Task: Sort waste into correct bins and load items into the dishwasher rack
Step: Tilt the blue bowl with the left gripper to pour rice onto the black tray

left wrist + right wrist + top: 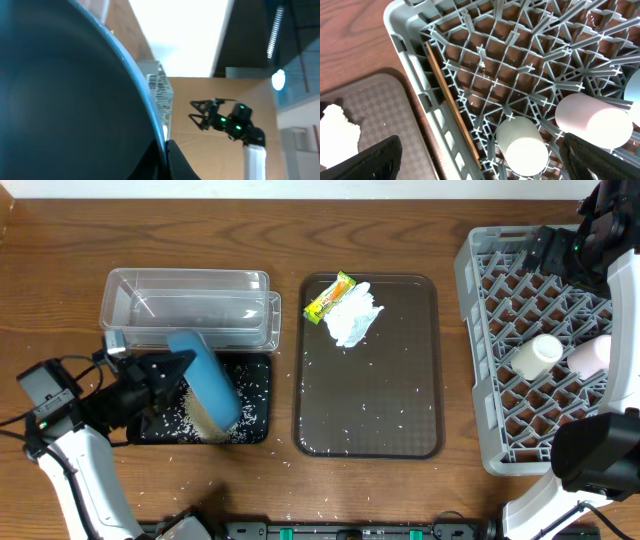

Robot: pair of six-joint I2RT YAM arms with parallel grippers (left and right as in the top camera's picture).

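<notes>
The large blue bowl, now tipped on edge over the black tray, will be released by my left gripper on the brown tray [348,394], in a spot that is just in front of the tissue.
My left gripper [172,376] is shut on the rim of the large blue bowl [207,383], which is tipped on edge over the black tray [268,425]. Rice grains [180,420] lie scattered in that tray. In the left wrist view the bowl [65,90] fills the left half of the frame, its rim pinched between my fingers [177,162]. My right gripper [542,248] hangs open over the far end of the grey rack [472,330], holding nothing. A white cup [522,147], a pink cup [592,120] and a chopstick [452,100] lie in the rack [407,45]. The tissue [352,315] and snack wrapper [330,297] lie on the brown tray [370,400].
The clear tub [190,280] stands just behind the black tray. A few stray grains dot the brown tray and the wood table [60,280]. The right arm's base [595,455] sits at the rack's near corner.
</notes>
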